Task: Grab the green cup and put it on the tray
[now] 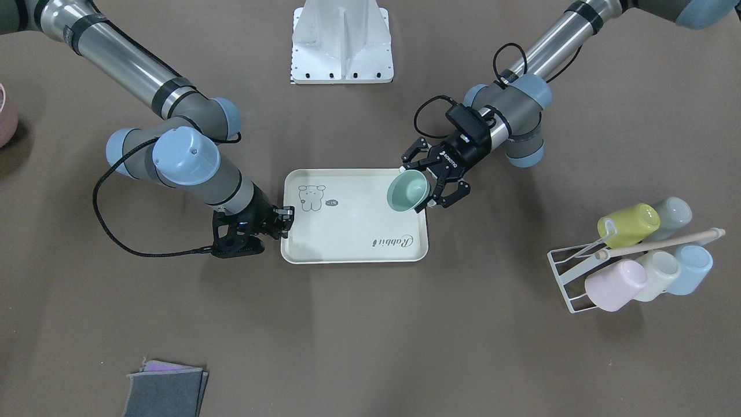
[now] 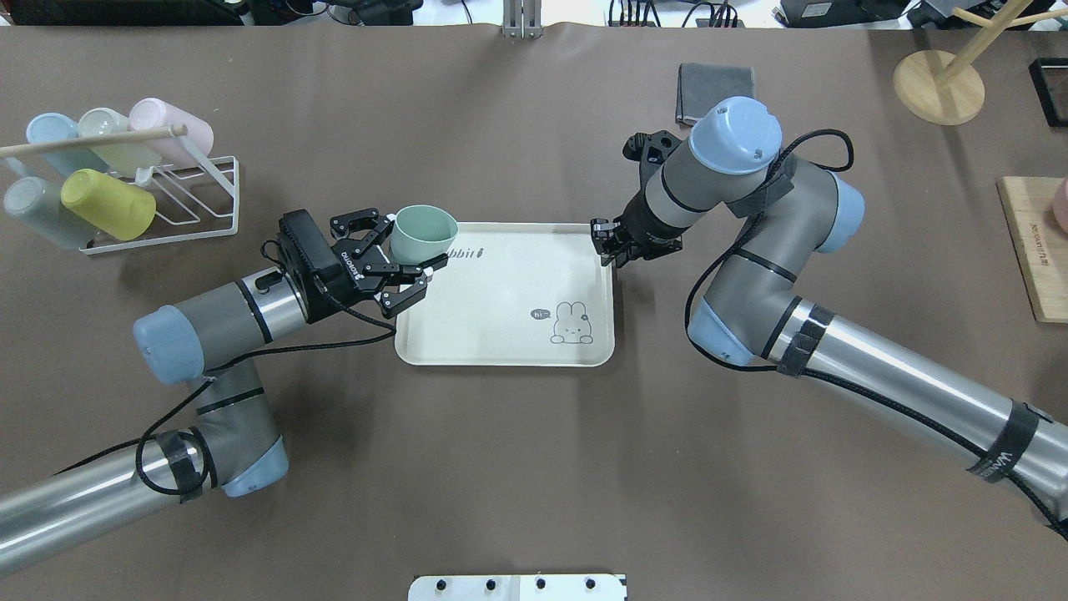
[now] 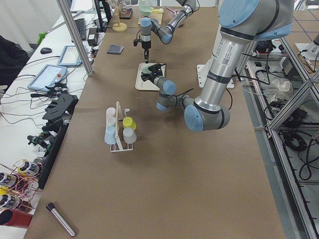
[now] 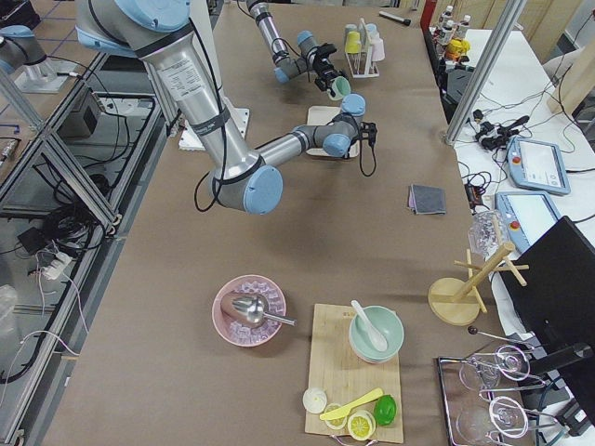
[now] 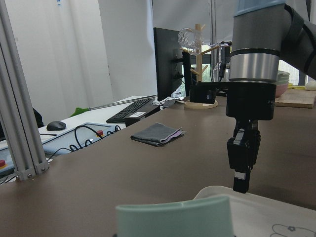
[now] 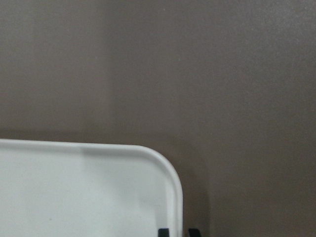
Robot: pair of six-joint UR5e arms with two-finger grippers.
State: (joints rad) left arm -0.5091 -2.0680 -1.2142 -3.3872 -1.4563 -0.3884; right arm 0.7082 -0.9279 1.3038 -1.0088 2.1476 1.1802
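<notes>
My left gripper is to let go of the green cup between the cream tray's rabbit drawing and its "Rabbit" script (image 1: 352,211).
The green cup (image 2: 424,235) is a mint-green tumbler held between the fingertips of my left gripper (image 2: 413,246), a little tilted, over the tray's corner near the "Rabbit" script. It also shows in the front view (image 1: 408,192), and its rim shows at the bottom of the left wrist view (image 5: 173,217). The cream tray (image 2: 501,325) lies at the table's middle. My right gripper (image 2: 613,242) points down at the opposite corner, slightly open above the tray's rim (image 6: 175,197). In the front view this gripper (image 1: 283,217) is at the tray's (image 1: 347,231) left edge.
A white wire rack (image 2: 200,204) with several pastel cups, among them a yellow-green cup (image 2: 108,203), stands left of my left arm. A folded grey cloth (image 2: 716,90) lies beyond the tray. A wooden stand (image 2: 939,75) and a wooden board (image 2: 1035,250) are at the far right.
</notes>
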